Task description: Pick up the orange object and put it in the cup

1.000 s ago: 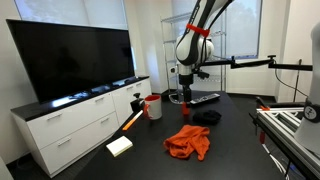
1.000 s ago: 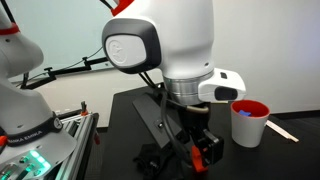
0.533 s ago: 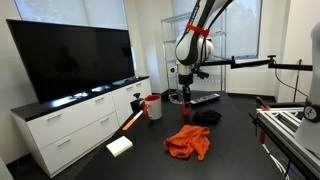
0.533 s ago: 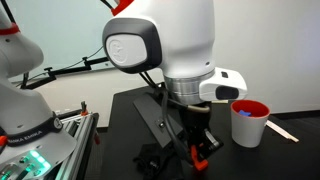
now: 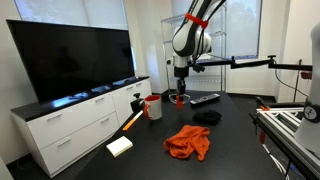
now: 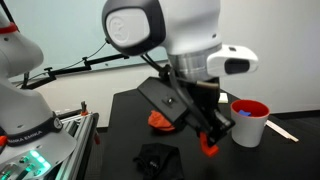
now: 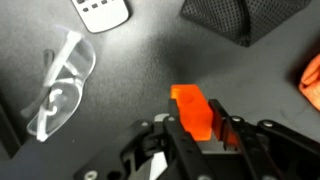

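The robot's gripper will release the orange object in the red opening of the white cup (image 5: 152,98), so it leans on the cup's rim.
The orange object (image 7: 190,108) is a small rectangular block, and my gripper (image 7: 200,122) is shut on it with a finger on each side. The block (image 6: 209,148) hangs clear above the black table (image 6: 120,120) in an exterior view. In that view the white cup (image 6: 248,122) with a red inside stands upright on the table, just beside and slightly above the block. In an exterior view the gripper (image 5: 179,97) hovers to the right of the cup (image 5: 153,107).
An orange cloth (image 5: 188,142) and a black cloth (image 5: 207,117) lie on the table. Clear safety glasses (image 7: 58,86) and a grey remote (image 7: 103,12) lie below the gripper. A white cabinet (image 5: 70,125) carries a large TV (image 5: 70,60).
The gripper has shut on the orange block and lifted it off the table. The arm has risen and turned toward the cup.
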You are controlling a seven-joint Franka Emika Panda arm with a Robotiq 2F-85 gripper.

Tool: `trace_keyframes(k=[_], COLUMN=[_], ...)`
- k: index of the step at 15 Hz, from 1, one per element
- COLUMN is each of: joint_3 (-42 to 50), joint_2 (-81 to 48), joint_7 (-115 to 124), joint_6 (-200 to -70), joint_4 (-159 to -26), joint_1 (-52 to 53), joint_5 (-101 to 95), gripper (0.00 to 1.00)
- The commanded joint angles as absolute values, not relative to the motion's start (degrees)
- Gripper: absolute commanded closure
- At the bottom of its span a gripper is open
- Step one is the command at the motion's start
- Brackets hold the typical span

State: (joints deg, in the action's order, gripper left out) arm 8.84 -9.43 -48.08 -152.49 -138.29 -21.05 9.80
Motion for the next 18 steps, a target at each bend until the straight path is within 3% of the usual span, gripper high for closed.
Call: trace_keyframes(k=[1, 6, 18], joint_3=[9.5, 10.2, 9.2], joint_2=[0.5, 2.3, -13.5], joint_7=[-47.4, -40.7, -32.8], joint_6=[-144.5, -139.7, -136.2], joint_4=[-136.5, -127.9, -113.9], joint_1=[-19.6, -14.9, -15.2], joint_5=[10.2, 8.9, 9.9], gripper=[0.91, 0.91, 0.91])
